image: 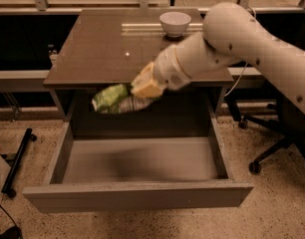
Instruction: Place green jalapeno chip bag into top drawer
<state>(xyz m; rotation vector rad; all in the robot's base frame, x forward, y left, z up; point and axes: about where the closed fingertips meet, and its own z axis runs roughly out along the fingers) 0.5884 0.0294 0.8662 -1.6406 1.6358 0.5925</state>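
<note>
Next, I release the green jalapeno chip bag, now above the open top drawer, from my gripper on the grey drawer's bottom toward the black stand leg (120, 154).
The green jalapeno chip bag (114, 98) hangs in the air, held at its right end by my gripper (144, 89). It is off the table and above the back part of the open top drawer (137, 193). The drawer is pulled far out and its grey floor is bare. My white arm (232, 39) reaches in from the right, across the table's front edge. The gripper is shut on the bag.
A white bowl (175, 23) stands at the back of the brown table (102, 49). An office chair base (272, 148) is at the right. A black stand leg (18, 163) lies on the floor at the left.
</note>
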